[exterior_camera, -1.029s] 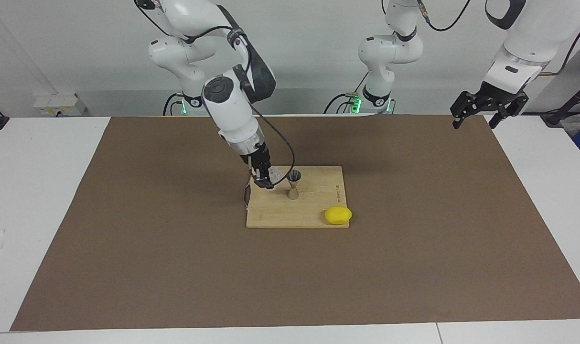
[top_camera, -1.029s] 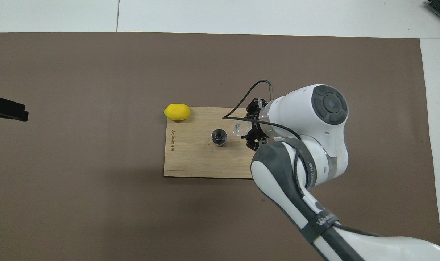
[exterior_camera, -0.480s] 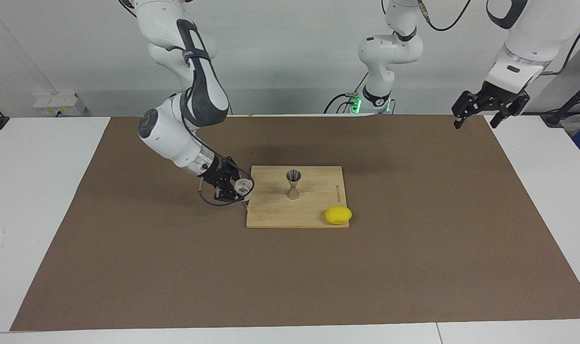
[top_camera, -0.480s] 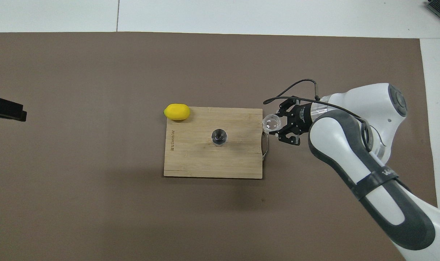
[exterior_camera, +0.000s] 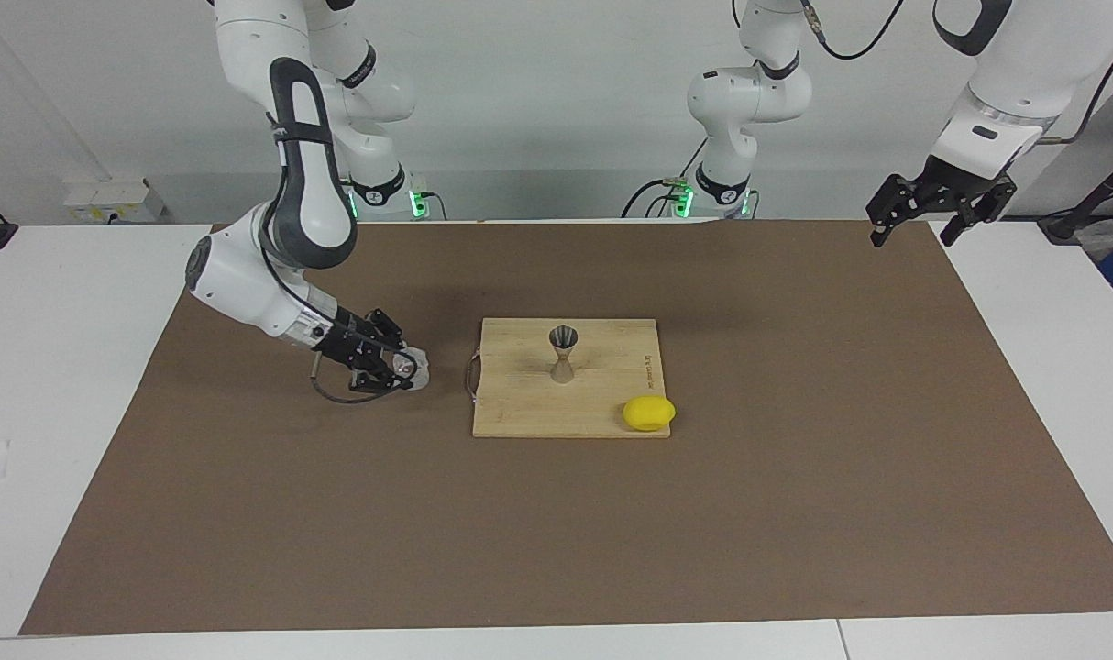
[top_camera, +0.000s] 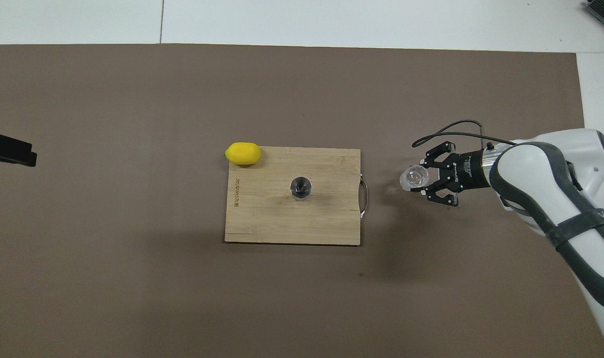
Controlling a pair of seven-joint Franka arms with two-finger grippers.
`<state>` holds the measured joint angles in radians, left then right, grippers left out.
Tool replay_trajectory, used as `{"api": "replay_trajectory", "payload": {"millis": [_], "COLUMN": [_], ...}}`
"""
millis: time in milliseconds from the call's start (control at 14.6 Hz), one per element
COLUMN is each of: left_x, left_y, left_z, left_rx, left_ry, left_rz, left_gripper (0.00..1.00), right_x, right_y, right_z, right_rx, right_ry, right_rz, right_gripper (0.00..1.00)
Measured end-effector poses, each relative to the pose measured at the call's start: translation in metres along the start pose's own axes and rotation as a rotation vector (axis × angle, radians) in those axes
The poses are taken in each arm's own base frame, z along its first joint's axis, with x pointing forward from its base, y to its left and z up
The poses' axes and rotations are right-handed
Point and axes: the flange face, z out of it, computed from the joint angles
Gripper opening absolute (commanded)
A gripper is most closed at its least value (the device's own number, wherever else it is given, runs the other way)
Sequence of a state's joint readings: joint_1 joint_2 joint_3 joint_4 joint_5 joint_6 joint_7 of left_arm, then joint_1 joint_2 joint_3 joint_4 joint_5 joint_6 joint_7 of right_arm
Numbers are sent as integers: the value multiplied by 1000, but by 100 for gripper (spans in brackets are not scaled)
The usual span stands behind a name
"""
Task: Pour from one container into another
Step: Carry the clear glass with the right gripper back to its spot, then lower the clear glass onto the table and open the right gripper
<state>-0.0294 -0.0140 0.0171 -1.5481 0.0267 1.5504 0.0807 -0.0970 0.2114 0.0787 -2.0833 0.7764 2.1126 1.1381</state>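
The robot's right gripper will set the clear glass cup down on the brown mat [top_camera: 434, 192], well beyond the board's metal handle.
My right gripper [exterior_camera: 399, 368] [top_camera: 423, 179] is shut on the small clear glass cup [exterior_camera: 416, 369] [top_camera: 413, 178]. It holds the cup low over the brown mat, beside the board's handle at the right arm's end; whether the cup touches the mat I cannot tell. The metal hourglass jigger [exterior_camera: 563, 353] [top_camera: 300, 188] stands upright on the wooden cutting board [exterior_camera: 529, 412] [top_camera: 262, 219], apart from the cup. My left gripper [exterior_camera: 914, 229] hangs open and empty over the mat's edge at the left arm's end, waiting.
A yellow lemon [exterior_camera: 649, 412] [top_camera: 243, 153] rests at the board's corner farther from the robots, toward the left arm's end. The brown mat [exterior_camera: 795, 440] covers most of the white table. A metal handle [exterior_camera: 470, 374] sticks out of the board toward the cup.
My right gripper has carried the cup away from beside the jigger, off the board and down toward the mat at the right arm's end. The left arm has stayed still.
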Motion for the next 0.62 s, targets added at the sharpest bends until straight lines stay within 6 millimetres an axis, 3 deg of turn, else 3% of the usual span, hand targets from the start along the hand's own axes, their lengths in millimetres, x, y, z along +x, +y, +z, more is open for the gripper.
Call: {"api": "replay_trajectory", "payload": {"millis": [274, 480, 549, 617], "left_x": [0, 0, 0, 0], "left_y": [0, 0, 0, 0], "left_z": [0, 0, 0, 0], "left_rx": [0, 0, 0, 0], "left_ry": [0, 0, 0, 0], "left_rz": [0, 0, 0, 0], "left_gripper": [100, 100, 100, 100], "right_x": [57, 80, 82, 83], "right_y": [4, 5, 6, 7], "right_z": [-5, 1, 3, 5], "right_rx": [-6, -16, -20, -24], "right_ry": [-48, -57, -58, -59], "right_rz": [-28, -47, -45, -42], "right_gripper": [0, 0, 3, 26]}}
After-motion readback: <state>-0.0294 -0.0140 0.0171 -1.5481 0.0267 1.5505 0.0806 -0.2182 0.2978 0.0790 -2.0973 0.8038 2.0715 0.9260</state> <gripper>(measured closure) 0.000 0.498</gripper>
